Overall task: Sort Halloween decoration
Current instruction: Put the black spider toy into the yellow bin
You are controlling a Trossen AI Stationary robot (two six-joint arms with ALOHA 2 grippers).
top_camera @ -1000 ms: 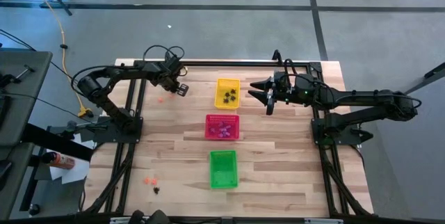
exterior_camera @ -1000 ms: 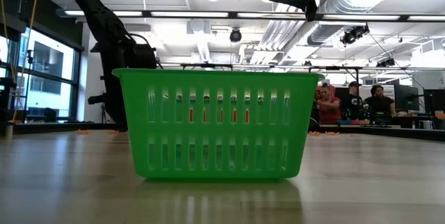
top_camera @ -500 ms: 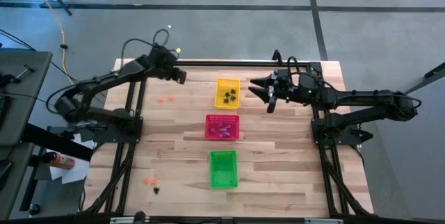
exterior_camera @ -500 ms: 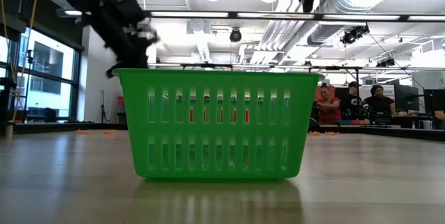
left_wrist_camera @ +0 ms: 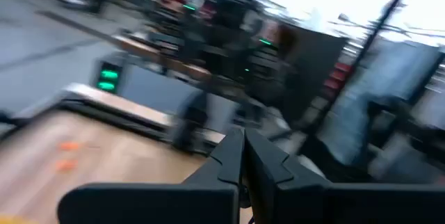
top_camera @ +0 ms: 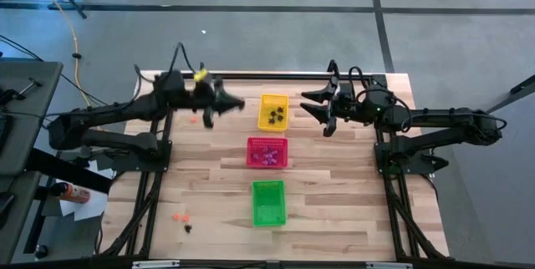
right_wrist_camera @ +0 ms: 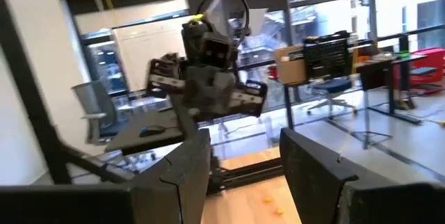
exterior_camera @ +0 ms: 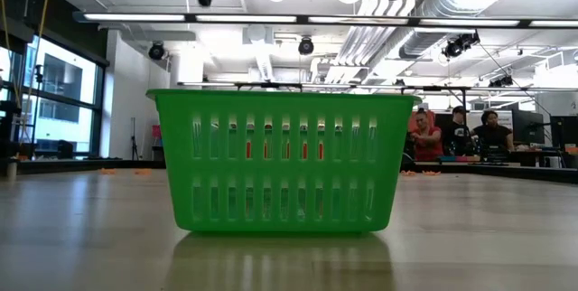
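The robot's left gripper needs to release a black trinket in the yellow basket [top_camera: 267,124], toward the end that faces the red basket.
The Halloween decoration is a scatter of tiny trinkets. Black ones [top_camera: 277,115] lie in the yellow basket [top_camera: 262,112], and purple-pink ones [top_camera: 267,154] in the red basket [top_camera: 251,153]. Loose orange ones [top_camera: 194,120] lie on the table at the far left, and a few more [top_camera: 180,217] at the near left. My left gripper [top_camera: 237,102] hovers high, left of the yellow basket. It points level toward the right edge, shut [left_wrist_camera: 242,156], with a black spider trinket between its fingers. My right gripper [top_camera: 304,104] hovers right of that basket, open [right_wrist_camera: 245,161] and holding nothing.
The green basket [top_camera: 268,202] stands nearest the front edge and fills the low view [exterior_camera: 282,160]. The three baskets form a row down the table's middle. Bare wood [top_camera: 334,194] lies to either side. People sit at desks [exterior_camera: 456,133] in the room beyond.
My left gripper has risen from the table beside the far-left orange trinkets and swung toward the yellow basket. It has tipped from pointing down to pointing level and has stayed shut. My right gripper has tipped up slightly in place. The other trinkets have not moved.
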